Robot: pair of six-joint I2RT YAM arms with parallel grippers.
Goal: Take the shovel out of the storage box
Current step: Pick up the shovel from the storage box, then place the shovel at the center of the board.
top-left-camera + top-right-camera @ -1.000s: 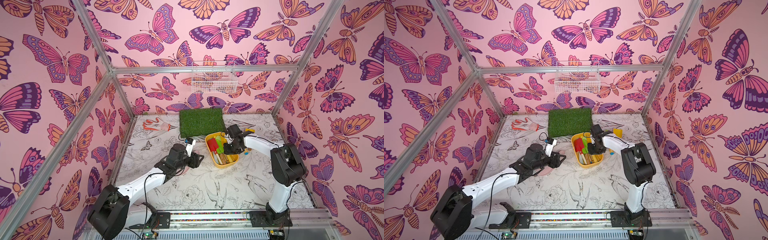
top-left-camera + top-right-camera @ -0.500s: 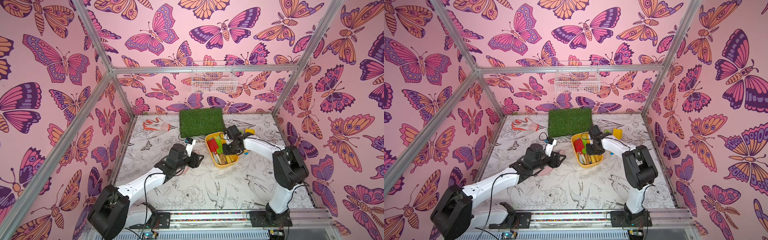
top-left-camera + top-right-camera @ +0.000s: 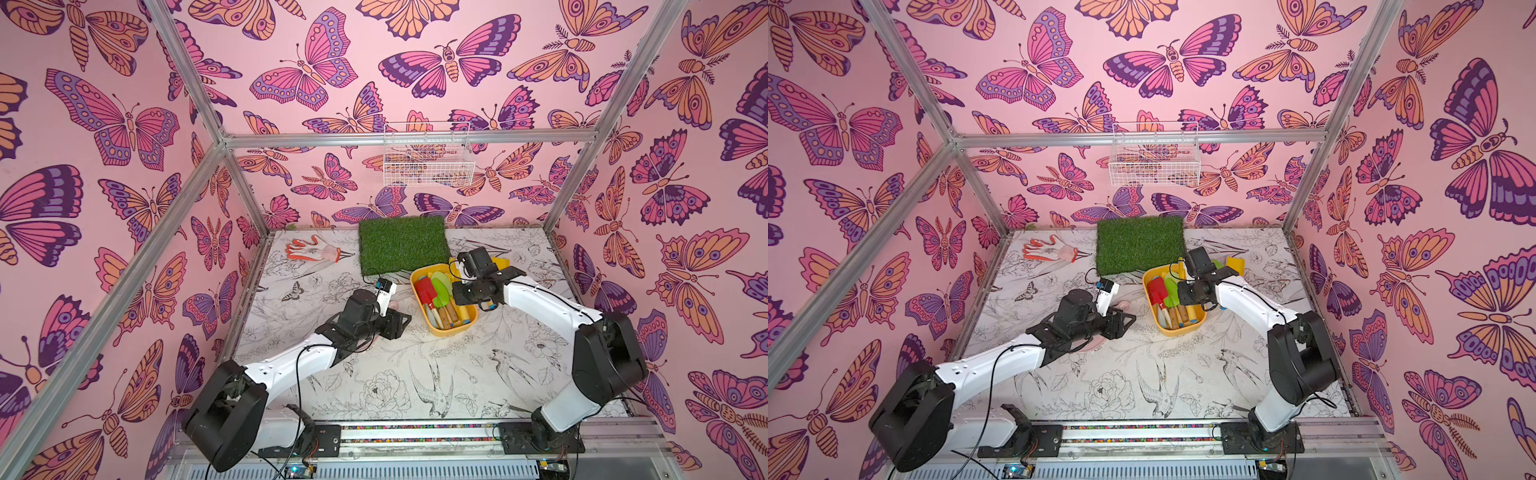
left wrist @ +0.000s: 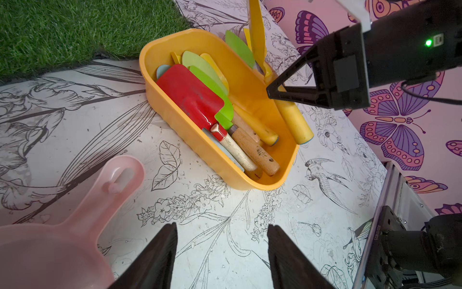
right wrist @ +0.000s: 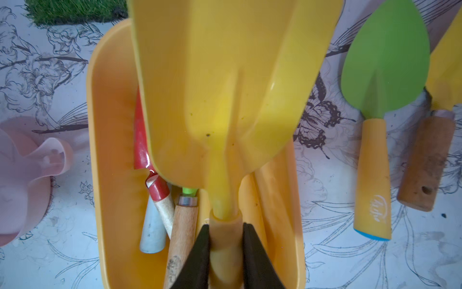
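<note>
Next, my right gripper sets the yellow shovel down on the table [image 3: 514, 281], beside the wooden-handled yellow tool and away from the box.
The yellow-orange storage box [image 3: 446, 332] [image 3: 1179, 332] [image 4: 200, 155] [image 5: 100, 125] sits right of centre. My right gripper [image 5: 223, 225] [image 4: 268, 90] [image 3: 459, 289] [image 3: 1183, 291] is shut on the handle of a yellow shovel [image 5: 225, 75] [image 4: 295, 120]. The shovel's blade tilts up over the box and its handle crosses the box's right rim. A red shovel [image 4: 192, 95], a green shovel [image 4: 207, 75] and other tools lie inside the box. My left gripper [image 4: 221, 227] [image 3: 401, 322] [image 3: 1127, 322] is open and holds nothing, above the table left of the box.
A pink dustpan [image 4: 50, 245] [image 5: 25, 175] lies under my left arm. A green shovel [image 5: 385, 62] and a wooden-handled yellow tool [image 5: 425, 160] lie right of the box. A grass mat [image 3: 401, 243], a glove [image 3: 311, 251] and a wire basket [image 3: 428, 160] are at the back.
My right gripper has closed tighter on the yellow shovel's handle and risen over the box. The left arm has moved slightly to the right.
</note>
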